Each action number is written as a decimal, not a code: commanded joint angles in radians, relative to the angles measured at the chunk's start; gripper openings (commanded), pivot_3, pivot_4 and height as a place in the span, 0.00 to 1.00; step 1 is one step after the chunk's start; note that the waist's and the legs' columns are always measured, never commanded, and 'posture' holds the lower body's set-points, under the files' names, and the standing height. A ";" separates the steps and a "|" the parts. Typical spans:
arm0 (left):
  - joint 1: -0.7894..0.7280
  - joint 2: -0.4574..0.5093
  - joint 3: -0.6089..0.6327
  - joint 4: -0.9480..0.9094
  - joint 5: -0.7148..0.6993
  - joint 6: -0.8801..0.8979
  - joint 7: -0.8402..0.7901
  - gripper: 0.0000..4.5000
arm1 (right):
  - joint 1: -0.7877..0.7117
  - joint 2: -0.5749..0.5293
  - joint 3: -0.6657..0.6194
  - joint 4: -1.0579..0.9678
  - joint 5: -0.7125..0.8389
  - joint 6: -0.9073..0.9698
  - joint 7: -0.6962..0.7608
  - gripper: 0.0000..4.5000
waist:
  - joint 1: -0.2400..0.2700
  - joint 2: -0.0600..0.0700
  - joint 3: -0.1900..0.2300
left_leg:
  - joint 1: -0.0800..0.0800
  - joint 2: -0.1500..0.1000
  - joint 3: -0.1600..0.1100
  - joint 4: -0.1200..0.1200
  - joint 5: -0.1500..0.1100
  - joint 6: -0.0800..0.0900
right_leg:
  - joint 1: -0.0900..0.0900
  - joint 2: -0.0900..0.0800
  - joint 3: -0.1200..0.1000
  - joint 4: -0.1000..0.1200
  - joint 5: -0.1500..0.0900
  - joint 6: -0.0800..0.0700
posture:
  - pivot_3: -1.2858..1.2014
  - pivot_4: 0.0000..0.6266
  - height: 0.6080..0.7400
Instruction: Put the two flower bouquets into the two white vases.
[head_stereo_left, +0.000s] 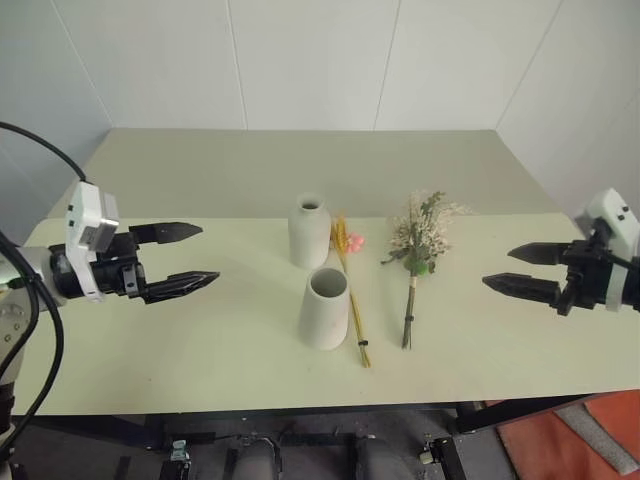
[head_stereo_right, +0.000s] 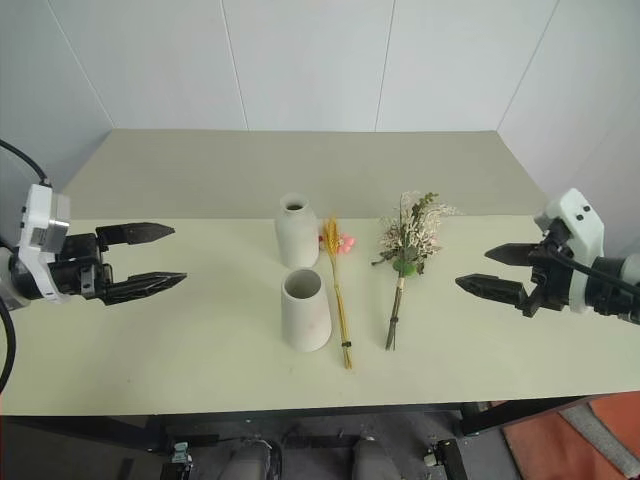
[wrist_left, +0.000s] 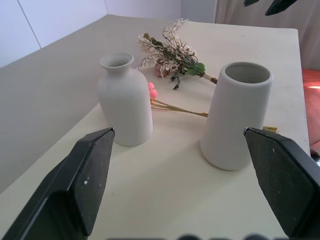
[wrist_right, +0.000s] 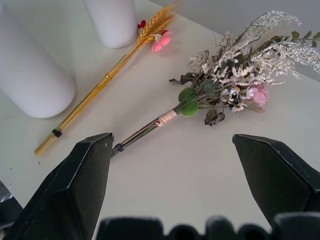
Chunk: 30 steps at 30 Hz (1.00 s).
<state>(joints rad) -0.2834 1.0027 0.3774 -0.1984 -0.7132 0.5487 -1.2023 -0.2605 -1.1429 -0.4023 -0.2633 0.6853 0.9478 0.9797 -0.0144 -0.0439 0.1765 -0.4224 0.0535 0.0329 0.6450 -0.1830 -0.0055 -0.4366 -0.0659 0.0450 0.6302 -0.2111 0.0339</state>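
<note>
The wrapped part of the stems (head_stereo_left: 412, 282) (wrist_right: 167, 117) of the bushy bouquet, just below its round green leaves, will be gripped by my right gripper.
Two white vases stand mid-table: a bottle-shaped vase (head_stereo_left: 309, 231) at the back and a wider tapered vase (head_stereo_left: 325, 308) in front of it. Right of them lies a slim golden wheat bouquet (head_stereo_left: 350, 283) with small pink flowers, flat on the table. Further right lies the bushy cream-and-green bouquet (head_stereo_left: 420, 243), its pink bloom (wrist_right: 258, 94) plain in the right wrist view. My left gripper (head_stereo_left: 183, 257) hovers open at the table's left, pointing toward the vases. My right gripper (head_stereo_left: 524, 269) hovers open at the right, pointing toward the bushy bouquet. Both hold nothing.
The pale green table (head_stereo_left: 200, 340) runs back to a white wall. Its front edge lies just below the vases, with an orange-red floor patch (head_stereo_left: 560, 440) beyond the right corner. Bare table surface lies between each gripper and the objects.
</note>
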 joint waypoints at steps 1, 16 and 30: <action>0.011 0.017 0.048 0.006 -0.006 -0.027 -0.026 1.00 | -0.016 -0.020 -0.014 0.004 -0.008 -0.024 0.004 1.00 | 0.000 0.000 0.000 | 0.000 0.000 0.000 0.000 0.000 0.000 | 0.000 0.000 0.000 0.000 0.000 0.000 | 0.52 0.24 1.00; -0.034 0.016 0.041 0.029 -0.013 -0.041 -0.040 1.00 | -0.268 0.053 0.195 0.030 -0.002 0.267 -0.187 1.00 | -0.007 0.000 0.000 | 0.001 0.000 0.000 0.000 0.000 0.000 | 0.000 0.000 0.000 0.001 0.000 -0.001 | 0.52 0.24 1.00; -0.080 -0.006 0.023 0.009 -0.027 -0.041 -0.038 1.00 | -0.782 0.472 0.505 0.588 -0.179 0.667 -0.533 1.00 | -0.008 0.000 0.000 | -0.003 0.000 0.000 0.000 0.000 0.000 | -0.002 0.000 0.000 0.000 0.005 -0.008 | 0.52 0.24 1.00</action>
<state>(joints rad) -0.3448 0.9924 0.3883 -0.1802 -0.7245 0.5236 -1.2316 -1.0091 -0.6782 0.1152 0.2642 0.5505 1.6031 0.4969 -0.0225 -0.0439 0.1765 -0.4255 0.0532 0.0331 0.6452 -0.1829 -0.0054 -0.4392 -0.0656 0.0454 0.6304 -0.2062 0.0261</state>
